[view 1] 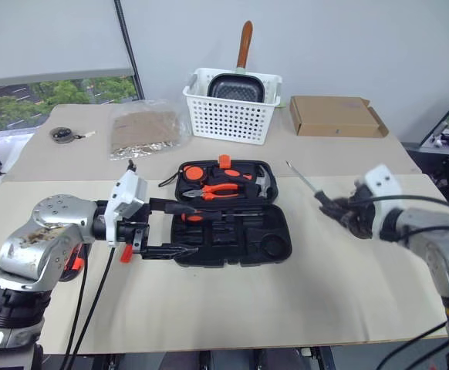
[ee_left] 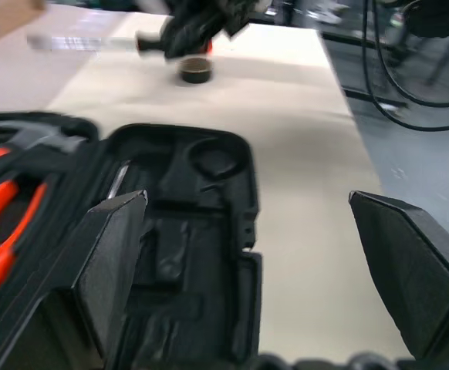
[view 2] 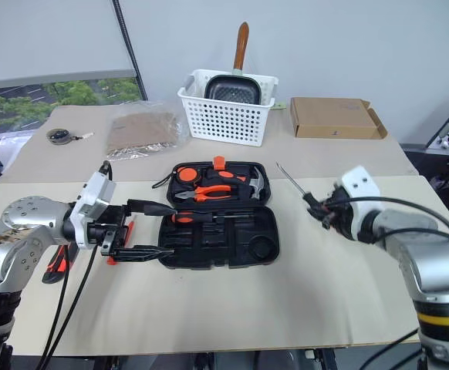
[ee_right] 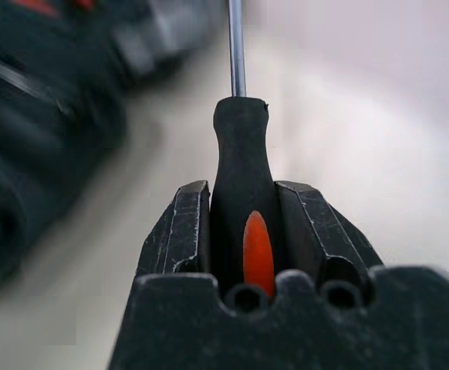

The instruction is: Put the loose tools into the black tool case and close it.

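Note:
My right gripper is going to put the long-shafted screwdriver down alongside the black-orange screwdriver in the case's near half (view 1: 243, 220) (ee_right: 8, 96).
The black tool case (view 1: 280, 245) lies open at the table's middle. Its far half holds orange-handled pliers (view 1: 223, 188) and a hammer. A black-orange screwdriver (view 1: 194, 217) rests in the near half. My left gripper (view 1: 169, 228) is open at the case's left edge, one finger over the tray and one in front of it, nothing between them; its wrist view looks across the case's slots (ee_left: 186, 254). Right of the case, above the table, my right gripper (ee_right: 242, 193) is shut on the handle of a long-shafted screwdriver (view 1: 305, 182). An orange-and-black tool (view 2: 57, 264) lies under my left forearm.
A white perforated basket (view 1: 232, 116) with a pan in it stands behind the case. A flat cardboard box (view 1: 336, 116) is to its right. A clear bag of brown material (view 1: 143, 131) and a small round object (view 1: 62, 135) lie at the back left.

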Tool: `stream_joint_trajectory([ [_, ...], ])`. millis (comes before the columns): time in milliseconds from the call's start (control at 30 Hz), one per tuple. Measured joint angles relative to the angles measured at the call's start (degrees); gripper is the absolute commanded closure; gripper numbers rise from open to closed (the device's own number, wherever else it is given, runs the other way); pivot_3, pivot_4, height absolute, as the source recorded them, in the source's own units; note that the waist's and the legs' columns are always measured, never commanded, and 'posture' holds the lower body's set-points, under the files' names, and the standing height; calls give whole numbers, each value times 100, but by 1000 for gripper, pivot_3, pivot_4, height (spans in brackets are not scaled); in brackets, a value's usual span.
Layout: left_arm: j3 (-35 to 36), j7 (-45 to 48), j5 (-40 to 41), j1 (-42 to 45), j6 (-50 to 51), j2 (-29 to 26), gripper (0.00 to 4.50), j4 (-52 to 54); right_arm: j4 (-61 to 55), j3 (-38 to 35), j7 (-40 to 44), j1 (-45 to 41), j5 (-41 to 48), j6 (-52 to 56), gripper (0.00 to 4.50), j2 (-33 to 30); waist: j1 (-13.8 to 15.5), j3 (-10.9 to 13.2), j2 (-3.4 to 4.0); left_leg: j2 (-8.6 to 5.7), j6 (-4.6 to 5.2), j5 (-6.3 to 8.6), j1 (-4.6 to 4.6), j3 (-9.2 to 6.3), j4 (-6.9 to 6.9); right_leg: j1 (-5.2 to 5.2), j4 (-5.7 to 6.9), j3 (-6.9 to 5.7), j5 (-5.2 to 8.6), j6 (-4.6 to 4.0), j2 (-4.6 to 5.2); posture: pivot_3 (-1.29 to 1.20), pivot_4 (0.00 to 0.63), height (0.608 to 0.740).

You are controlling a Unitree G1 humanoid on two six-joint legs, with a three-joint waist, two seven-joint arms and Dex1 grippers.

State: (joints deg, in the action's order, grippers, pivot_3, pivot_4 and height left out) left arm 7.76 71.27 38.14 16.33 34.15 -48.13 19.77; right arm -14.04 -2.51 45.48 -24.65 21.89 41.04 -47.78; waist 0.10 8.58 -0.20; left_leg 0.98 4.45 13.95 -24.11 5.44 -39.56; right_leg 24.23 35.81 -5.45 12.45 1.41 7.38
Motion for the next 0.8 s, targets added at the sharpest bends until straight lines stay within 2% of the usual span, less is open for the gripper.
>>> stream_joint_trajectory([
  [133, 854, -449, 241, -1087, 277, -108, 0, 537, 971, 1230, 1487, -791, -559, -1677, 3524, 161, -52, 5, -3, -2, -2, -1, 1, 4, 1, -2, -6, 0, 0, 0, 5, 0, 150, 700],
  [267, 1397, -749, 379, -1806, 380, -113, 0, 1018, 2106, 1883, 2340, -1360, -999, -2853, 3524, 546, 14, 12, -5, -3, -27, -15, 0, 3, -4, -3, -6, -4, -2, -1, 11, 0, 150, 700],
  [467, 1849, -1045, 519, -2423, 469, -112, 0, 1430, 3657, 2303, 2958, -2066, -1555, -3965, 3524, 1121, 35, 13, -4, 0, -73, 8, 11, -9, -4, 4, 3, -12, -21, -32, 9, 0, 150, 700],
  [700, 2052, -1298, 729, -2601, 479, -112, 0, 1589, 4852, 2437, 3076, -2523, -2120, -4948, 3524, 1515, -9, 13, -3, 1, -109, -14, 12, -4, -2, 0, 15, -11, -31, -53, 2, 0, 150, 700],
  [767, 2053, -1329, 739, -2640, 479, -113, 0, 1592, 5028, 2437, 3115, -2574, -2186, -5094, 2520, 1563, -15, 13, -3, 0, -114, -18, 12, -4, -1, 0, 16, -10, -30, -54, 2, 0, 150, 700],
  [800, 2053, -1338, 746, -2646, 479, -114, 0, 1591, 5092, 2437, 3131, -2580, -2208, -5139, 2324, 1584, -15, 13, -3, 0, -117, -19, 12, -4, 0, 0, 16, -11, -30, -56, 2, 0, 150, 700],
])
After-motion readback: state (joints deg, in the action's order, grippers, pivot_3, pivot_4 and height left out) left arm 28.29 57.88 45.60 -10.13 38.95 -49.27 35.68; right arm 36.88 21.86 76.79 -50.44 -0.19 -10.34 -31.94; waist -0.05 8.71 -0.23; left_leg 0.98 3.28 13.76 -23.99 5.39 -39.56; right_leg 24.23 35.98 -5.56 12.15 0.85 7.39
